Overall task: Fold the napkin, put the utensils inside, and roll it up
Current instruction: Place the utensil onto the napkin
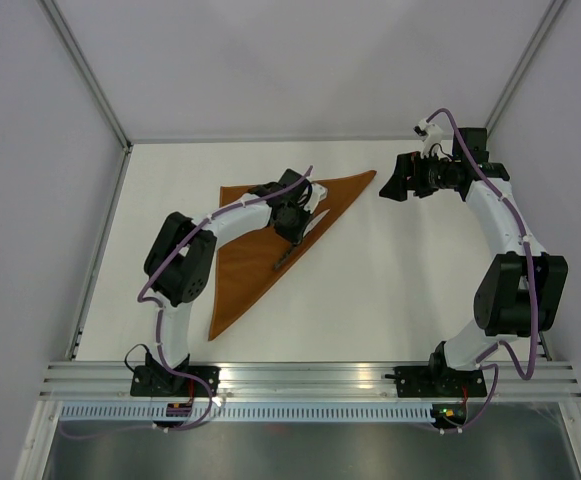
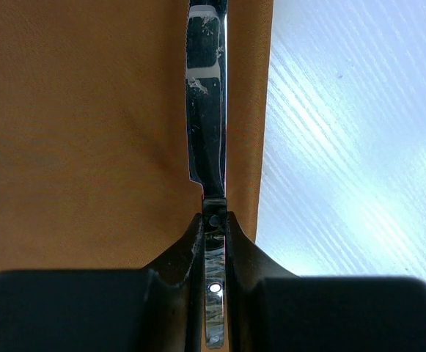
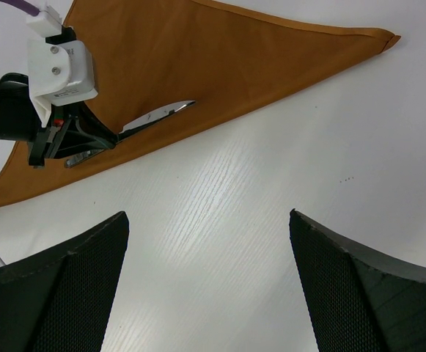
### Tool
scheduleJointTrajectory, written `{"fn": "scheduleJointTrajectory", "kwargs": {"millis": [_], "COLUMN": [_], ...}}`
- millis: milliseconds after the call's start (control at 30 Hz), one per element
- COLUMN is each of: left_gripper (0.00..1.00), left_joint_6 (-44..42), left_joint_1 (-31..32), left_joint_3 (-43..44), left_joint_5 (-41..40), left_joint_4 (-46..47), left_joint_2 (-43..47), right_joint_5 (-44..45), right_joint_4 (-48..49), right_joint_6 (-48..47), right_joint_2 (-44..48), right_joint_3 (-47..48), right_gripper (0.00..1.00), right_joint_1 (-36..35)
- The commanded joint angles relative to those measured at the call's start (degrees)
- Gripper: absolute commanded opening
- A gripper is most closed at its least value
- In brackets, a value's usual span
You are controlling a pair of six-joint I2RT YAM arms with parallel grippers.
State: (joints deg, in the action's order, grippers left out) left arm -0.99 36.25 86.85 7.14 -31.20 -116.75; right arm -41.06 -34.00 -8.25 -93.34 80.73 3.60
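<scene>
Next, my left gripper lets go of the grey metal knife on the napkin, just inside its long diagonal edge (image 1: 302,248) (image 2: 224,196).
The rust-orange napkin (image 1: 255,235) lies folded into a triangle on the white table; it also shows in the right wrist view (image 3: 220,59) and the left wrist view (image 2: 88,132). My left gripper (image 1: 295,222) is shut on a grey metal knife (image 2: 207,110) by its handle, low over the napkin near its long diagonal edge. The blade (image 3: 161,114) points along that edge. The end of the knife's handle shows over the napkin just below the gripper. My right gripper (image 1: 395,187) is open and empty, above bare table right of the napkin's far corner (image 3: 388,38).
The white table (image 1: 400,290) is walled by pale panels with metal frame posts at the back corners. An aluminium rail (image 1: 300,380) with the arm bases runs along the near edge.
</scene>
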Motion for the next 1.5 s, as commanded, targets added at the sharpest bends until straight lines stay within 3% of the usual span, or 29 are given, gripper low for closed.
{"fn": "scheduleJointTrajectory", "kwargs": {"millis": [0, 1200, 1467], "left_gripper": [0.02, 0.03, 0.24], "left_joint_6": [2.5, 4.1, 4.2], "left_joint_1": [0.6, 1.5, 1.4], "left_joint_3": [-0.3, -2.9, -2.9], "left_joint_5": [1.3, 2.1, 1.2], "left_joint_4": [-0.1, 1.1, 1.1], "left_joint_2": [-0.6, -2.1, -0.8], "right_joint_5": [0.1, -0.5, -0.5], "right_joint_4": [0.2, 1.3, 1.2], "right_joint_6": [0.1, 0.7, 0.7], "right_joint_2": [2.6, 1.9, 1.8], "right_joint_3": [0.3, -0.7, -0.6], "right_gripper": [0.95, 0.95, 0.95], "right_joint_1": [-0.1, -0.1, -0.1]}}
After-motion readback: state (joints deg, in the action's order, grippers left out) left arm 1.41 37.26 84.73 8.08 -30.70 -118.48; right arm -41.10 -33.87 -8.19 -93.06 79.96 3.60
